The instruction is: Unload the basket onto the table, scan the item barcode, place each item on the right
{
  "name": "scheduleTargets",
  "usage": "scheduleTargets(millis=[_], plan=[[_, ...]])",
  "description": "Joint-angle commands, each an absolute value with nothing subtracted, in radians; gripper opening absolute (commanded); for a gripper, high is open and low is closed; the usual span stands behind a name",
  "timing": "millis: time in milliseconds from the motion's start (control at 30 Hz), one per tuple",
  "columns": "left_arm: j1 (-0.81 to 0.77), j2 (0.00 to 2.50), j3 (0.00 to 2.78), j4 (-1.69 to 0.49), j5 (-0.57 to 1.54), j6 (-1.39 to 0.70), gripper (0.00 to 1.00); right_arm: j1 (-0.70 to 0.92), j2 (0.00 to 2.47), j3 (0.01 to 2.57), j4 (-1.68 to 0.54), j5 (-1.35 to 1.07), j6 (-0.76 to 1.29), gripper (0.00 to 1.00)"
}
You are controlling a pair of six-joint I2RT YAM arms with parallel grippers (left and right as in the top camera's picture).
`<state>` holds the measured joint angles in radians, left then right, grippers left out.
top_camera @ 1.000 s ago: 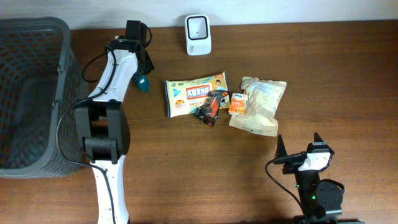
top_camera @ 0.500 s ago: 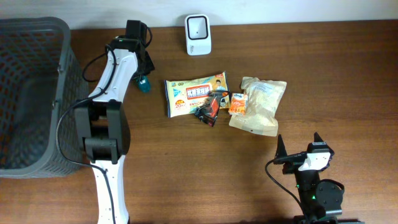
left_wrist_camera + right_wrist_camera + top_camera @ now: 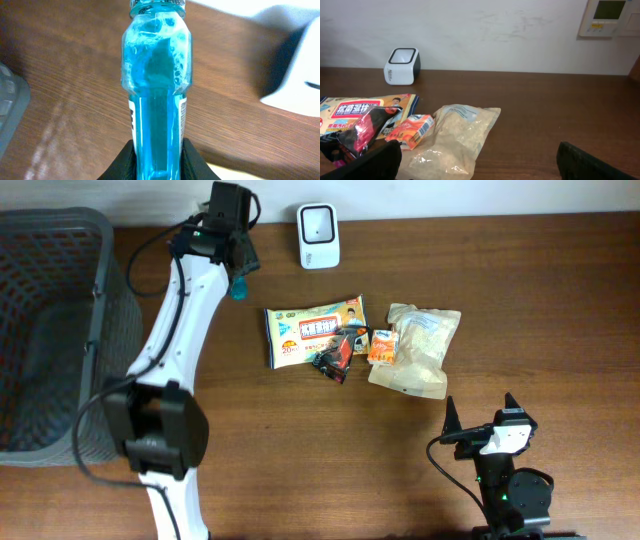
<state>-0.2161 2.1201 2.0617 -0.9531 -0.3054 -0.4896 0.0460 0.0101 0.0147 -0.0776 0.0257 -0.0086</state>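
The left gripper I have will set the blue bottle down and release it on the table [image 3: 264,289] [image 3: 212,129] between the gray basket and the white barcode scanner.
A small bottle of blue liquid [image 3: 157,75] stands between the black fingers of my left gripper [image 3: 157,162], which is shut on its lower body. From above, the bottle [image 3: 239,286] hangs under the left gripper [image 3: 237,270] near the table's back edge, left of the white barcode scanner [image 3: 318,236]. The scanner [image 3: 295,70] fills the right edge of the left wrist view, blurred. My right gripper [image 3: 481,421] rests at the front right, open and holding nothing; its fingers [image 3: 375,160] frame the wrist view.
A dark mesh basket [image 3: 60,330] stands at the left. Mid-table lie a wipes packet [image 3: 312,330], a dark red sachet [image 3: 335,352], a small orange box [image 3: 383,345] and a clear bag [image 3: 415,350]. The scanner [image 3: 402,65] sits by the wall.
My left arm has stretched toward the back of the table, carrying the blue bottle up and slightly right, closer to the scanner. The right arm has not moved.
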Motion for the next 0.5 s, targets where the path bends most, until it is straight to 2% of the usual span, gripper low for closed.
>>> scheduleTargets(millis=[0,133,333,467], plan=[[-0.252,1.979,2.077,-0.972,-0.361,-0.409,0.0,0.052,0.004,0.006,-0.081,0.027,-0.014,0.99],[-0.279,1.949,2.077,-1.005,-0.511,-0.403,0.0,0.052,0.004,0.006,-0.081,0.027,-0.014,0.99],[-0.306,1.943,2.077,-1.114,-0.521,-0.411,0.0,0.052,0.004,0.006,-0.081,0.027,-0.014,0.99],[-0.308,1.899,2.077,-1.219,-0.521,-0.525,0.0,0.052,0.004,0.006,-0.081,0.027,-0.014,0.99]])
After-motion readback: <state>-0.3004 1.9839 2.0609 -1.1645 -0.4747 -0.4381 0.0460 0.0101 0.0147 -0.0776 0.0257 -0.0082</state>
